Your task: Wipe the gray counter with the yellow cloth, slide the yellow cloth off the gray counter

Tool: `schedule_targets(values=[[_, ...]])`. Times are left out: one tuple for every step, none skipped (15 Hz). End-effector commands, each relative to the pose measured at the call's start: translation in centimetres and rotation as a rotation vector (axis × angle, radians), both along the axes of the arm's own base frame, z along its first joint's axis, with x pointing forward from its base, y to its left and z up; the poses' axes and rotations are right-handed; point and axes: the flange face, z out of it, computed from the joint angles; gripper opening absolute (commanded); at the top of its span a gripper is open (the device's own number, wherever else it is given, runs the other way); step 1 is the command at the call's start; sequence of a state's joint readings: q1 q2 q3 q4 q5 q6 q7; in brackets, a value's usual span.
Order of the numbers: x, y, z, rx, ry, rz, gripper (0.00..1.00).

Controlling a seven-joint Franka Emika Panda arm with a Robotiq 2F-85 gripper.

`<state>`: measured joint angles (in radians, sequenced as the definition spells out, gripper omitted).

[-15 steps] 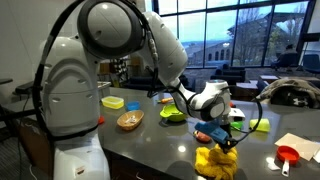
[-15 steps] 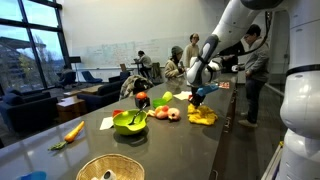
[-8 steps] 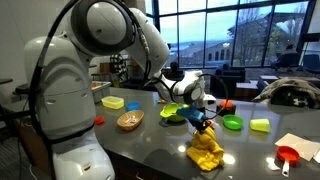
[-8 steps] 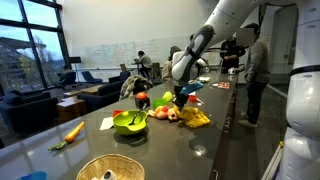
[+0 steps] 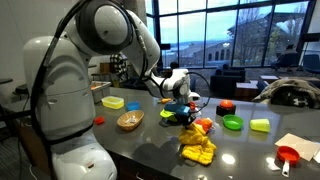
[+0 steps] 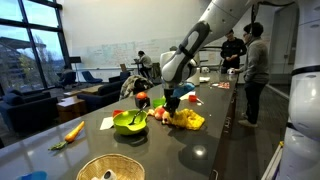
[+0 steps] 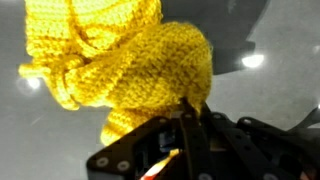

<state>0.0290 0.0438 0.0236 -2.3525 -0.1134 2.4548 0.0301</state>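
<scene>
Next, the gripper releases the yellow cloth on the gray counter's front part [image 5: 203, 163], between the wooden bowl and the red scoop.
The yellow cloth [image 5: 198, 150] lies bunched on the gray counter [image 5: 150, 150], near its front edge. In the other exterior view the yellow cloth [image 6: 186, 120] sits beside the fruit on the gray counter [image 6: 200, 150]. My gripper [image 5: 187, 116] stands low over the cloth's upper end, and it also shows in an exterior view [image 6: 172, 104]. In the wrist view the gripper [image 7: 186, 106] is shut, its fingertips pinching a fold of the knitted yellow cloth [image 7: 120, 60], which fills the upper left.
A wooden bowl [image 5: 130, 121], a yellow container [image 5: 113, 102], two green bowls [image 5: 172, 114] [image 5: 233, 123], a pale block [image 5: 260, 125] and a red scoop [image 5: 288, 155] stand around. A green bowl [image 6: 130, 122], fruit [image 6: 165, 114] and a carrot [image 6: 72, 131] sit on the counter.
My gripper has dragged the yellow cloth along the counter, leftward in both exterior views, closer to the green bowl and the fruit. The jaws stayed shut on it.
</scene>
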Motion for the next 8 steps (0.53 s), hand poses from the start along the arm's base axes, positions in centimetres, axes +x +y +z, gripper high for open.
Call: schedule_targets(values=[[-0.8,2.4,1.4,0.015,0.008,0.036,0.02],[-1.0,3.3,1.6,0.019,0.015,0.056,0.02],[-1.1,4.6,1.6,0.035,0.029,0.081,0.02],[-1.2,5.7,1.6,0.045,0.042,0.098,0.02],[-1.2,6.8,1.2,0.049,0.060,0.112,0.02],[-1.3,7.8,0.9,0.059,0.076,0.123,0.02],[-1.5,8.7,0.7,0.068,0.089,0.134,0.02],[-1.7,9.5,0.4,0.074,0.102,0.144,0.02]])
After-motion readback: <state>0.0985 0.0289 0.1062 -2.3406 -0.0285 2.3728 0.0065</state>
